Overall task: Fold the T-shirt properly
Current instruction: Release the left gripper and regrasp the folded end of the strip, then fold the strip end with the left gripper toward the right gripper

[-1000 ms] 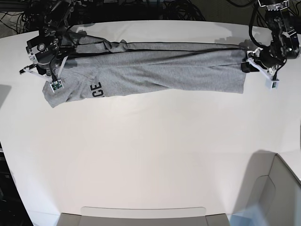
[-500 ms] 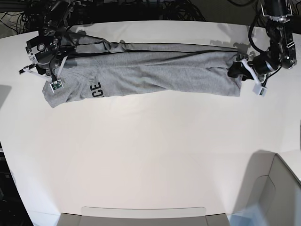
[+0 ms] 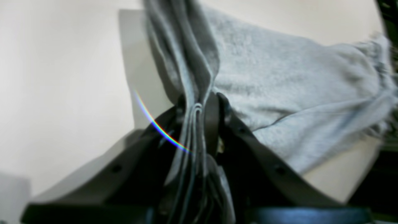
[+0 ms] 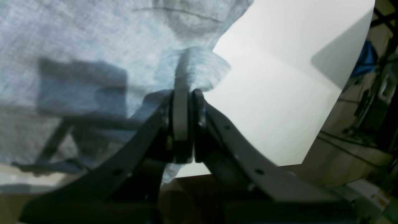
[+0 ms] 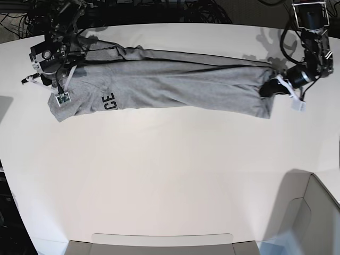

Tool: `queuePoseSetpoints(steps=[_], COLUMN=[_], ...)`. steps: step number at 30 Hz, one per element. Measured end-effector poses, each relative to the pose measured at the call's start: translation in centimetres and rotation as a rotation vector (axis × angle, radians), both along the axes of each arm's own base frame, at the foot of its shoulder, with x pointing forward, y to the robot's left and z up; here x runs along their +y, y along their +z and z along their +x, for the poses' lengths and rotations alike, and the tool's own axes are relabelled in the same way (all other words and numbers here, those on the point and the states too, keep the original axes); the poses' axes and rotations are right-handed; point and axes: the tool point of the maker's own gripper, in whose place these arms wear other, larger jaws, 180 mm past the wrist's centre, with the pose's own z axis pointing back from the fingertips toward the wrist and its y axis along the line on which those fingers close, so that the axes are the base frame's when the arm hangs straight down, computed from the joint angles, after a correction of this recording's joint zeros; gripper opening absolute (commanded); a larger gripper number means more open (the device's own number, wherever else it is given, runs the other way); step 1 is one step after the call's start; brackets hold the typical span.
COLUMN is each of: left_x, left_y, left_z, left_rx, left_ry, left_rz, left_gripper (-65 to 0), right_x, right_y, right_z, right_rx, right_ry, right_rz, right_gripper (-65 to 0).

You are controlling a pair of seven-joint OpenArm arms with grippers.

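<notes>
Next, I let go of the T-shirt's bunched end with my left gripper on the T-shirt's grey band (image 5: 191,73) (image 3: 287,100) between that end and the letters "CE". The T-shirt now lies across the part of the table nearest me.
The heather-grey T-shirt (image 5: 170,85) lies folded lengthwise in a long band across the far part of the white table (image 5: 170,175), with black letters "CE" showing near its left end. My left gripper (image 5: 272,86), at the base view's right, is shut on the bunched right end of the T-shirt (image 3: 192,62) and holds several fabric layers between its fingers (image 3: 211,124). My right gripper (image 5: 57,79), at the base view's left, is shut on a fold of the T-shirt (image 4: 93,46) at its left end; its fingers (image 4: 182,124) pinch grey cloth.
Black cables and arm bases (image 5: 133,8) crowd the table's far edge. A grey bin (image 5: 305,218) stands at the front right corner, and a low grey tray edge (image 5: 162,241) lies along the front.
My left gripper has moved down and slightly inward at the shirt's right end. The right gripper has stayed in place.
</notes>
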Motion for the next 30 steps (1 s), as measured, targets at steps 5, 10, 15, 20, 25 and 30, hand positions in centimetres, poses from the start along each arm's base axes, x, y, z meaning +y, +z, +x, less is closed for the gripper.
queuePoseSetpoints(steps=[5, 10, 15, 20, 25, 30], left_x=[5.3, 7.7, 8.5, 6.5, -0.5, -3.9], left_y=[1.1, 1.9, 4.1, 10.2, 12.6, 12.4], left_z=[-0.3, -0.1, -0.2, 0.4, 1.2, 0.4], left_rx=[0.045, 0.069, 0.095, 0.024, -0.031, -0.001], left_ry=[0.056, 0.080, 0.063, 0.171, 0.183, 0.193], left_rz=[0.125, 0.185, 0.308, 0.442, 0.311, 0.248], left_gripper=[-65.0, -65.0, -65.0, -65.0, -65.0, -65.0], right_x=[1.9, 1.5, 1.6, 1.7, 1.5, 1.6], right_y=[1.2, 1.5, 1.4, 1.9, 2.1, 2.1], right_z=[1.3, 1.5, 1.5, 2.2, 2.5, 2.6], right_rx=[-0.072, -0.076, -0.077, -0.098, -0.104, -0.106], right_ry=[0.003, -0.003, -0.002, 0.001, -0.004, -0.001], right_rz=[0.047, 0.030, 0.033, 0.036, 0.030, 0.034], right_gripper=[-60.9, -60.9, -60.9, -60.9, -60.9, -60.9])
